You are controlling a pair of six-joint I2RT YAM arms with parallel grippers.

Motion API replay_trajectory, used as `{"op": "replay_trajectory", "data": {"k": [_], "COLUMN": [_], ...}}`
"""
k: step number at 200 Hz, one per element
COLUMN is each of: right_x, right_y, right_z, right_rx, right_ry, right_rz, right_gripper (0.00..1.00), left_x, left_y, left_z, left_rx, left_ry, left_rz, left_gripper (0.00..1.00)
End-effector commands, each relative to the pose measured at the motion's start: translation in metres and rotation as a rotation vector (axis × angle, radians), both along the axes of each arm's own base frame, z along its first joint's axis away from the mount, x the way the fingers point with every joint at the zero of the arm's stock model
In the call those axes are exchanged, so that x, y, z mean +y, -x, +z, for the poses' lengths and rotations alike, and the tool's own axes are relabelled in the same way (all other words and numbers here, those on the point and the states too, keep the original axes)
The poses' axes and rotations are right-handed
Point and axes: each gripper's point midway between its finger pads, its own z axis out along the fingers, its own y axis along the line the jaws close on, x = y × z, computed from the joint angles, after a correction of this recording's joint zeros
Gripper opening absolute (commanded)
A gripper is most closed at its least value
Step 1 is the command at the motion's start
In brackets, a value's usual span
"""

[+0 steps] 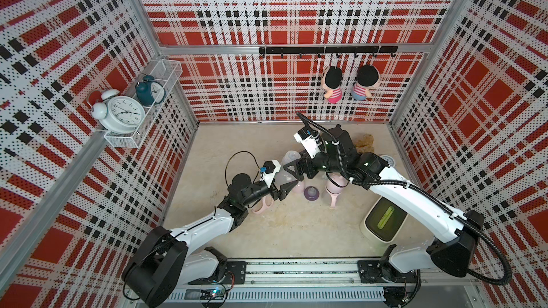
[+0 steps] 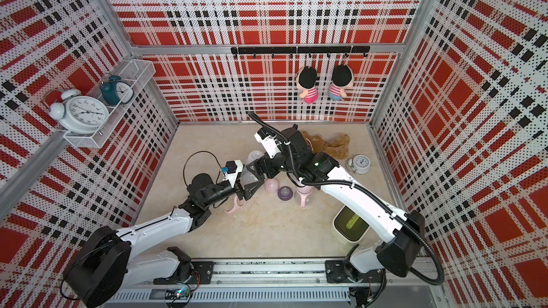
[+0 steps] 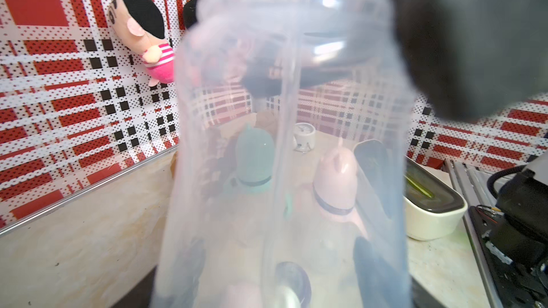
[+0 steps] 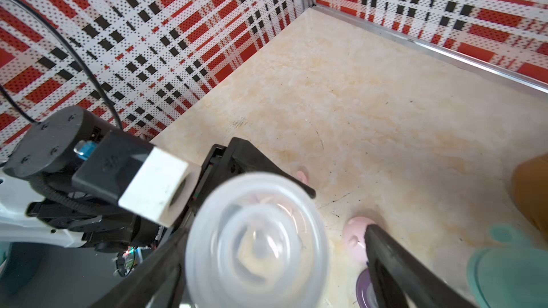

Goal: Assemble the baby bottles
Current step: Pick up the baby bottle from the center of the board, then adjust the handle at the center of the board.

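Note:
The robot's right gripper needs to close on the side of the pink handle ring (image 1: pixel 270 202) that faces the purple teat collar, because that bottle still needs its handle.
My left gripper (image 1: pixel 285 185) (image 2: pixel 254 187) is shut on a clear bottle body (image 3: pixel 290 143) (image 4: pixel 255 247), held off the table; its dark fingers (image 3: pixel 373 268) show through the plastic. My right gripper (image 1: pixel 292 171) (image 4: pixel 267 262) is open and straddles the same bottle's mouth end, with one finger (image 4: pixel 385 262) standing apart from it. On the table below lie a pink eared cap (image 1: pixel 298 186) (image 2: pixel 271 185), a purple teat collar (image 1: pixel 311 193) (image 2: pixel 285 193) and a pink handle ring (image 1: pixel 262 205). A pink-capped bottle (image 1: pixel 333 188) (image 3: pixel 335 185) and a teal-capped one (image 3: pixel 255 158) stand near.
A white box with a dark lid (image 1: pixel 382 220) (image 3: pixel 430 211) stands at the right front. A small white alarm clock (image 2: pixel 361 162) and a brown plush (image 2: pixel 335 145) lie at the back right. Two dolls (image 1: pixel 333 84) hang on the back wall. A wire shelf with clocks (image 1: pixel 124 114) is on the left wall.

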Motion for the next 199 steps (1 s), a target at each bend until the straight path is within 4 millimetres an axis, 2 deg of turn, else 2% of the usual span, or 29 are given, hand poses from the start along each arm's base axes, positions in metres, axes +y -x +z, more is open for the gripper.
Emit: {"op": "replay_trajectory", "data": {"k": [1,35,56,84,124,163,199], "right_x": [-0.018,-0.026,-0.023,-0.006,0.022,0.052,0.08], "right_y": [-0.004,0.003,0.012,0.025,0.039,0.048,0.047], "right_z": [0.019,0.004,-0.01,-0.042,-0.098,-0.15,-0.184], "right_rx": [-0.067,-0.064,-0.077,-0.081,-0.045,0.003,0.096], "right_ry": [-0.021,0.024,0.054,0.115,0.126,0.133,0.105], "right_rz": [-0.097,-0.167,-0.209,-0.22,-0.231,-0.228,-0.256], "right_gripper": [0.94,0.93,0.92,0.9,0.84,0.8,0.76], "left_x": [0.02,0.043,0.06,0.085,0.106,0.113,0.12], "left_y": [-0.016,-0.035,-0.048,-0.064,-0.08,-0.091,-0.093], "left_z": [0.018,0.021,0.026,0.035,0.053,0.076,0.101], "left_rx": [-0.013,0.013,0.014,0.029,0.027,0.02,-0.002], "left_ry": [0.076,0.116,0.137,0.194,0.238,0.25,0.27], "left_rz": [0.105,0.211,0.298,0.423,0.543,0.585,0.619], "left_gripper": [0.11,0.08,0.09,0.05,0.05,0.05,0.05]}}
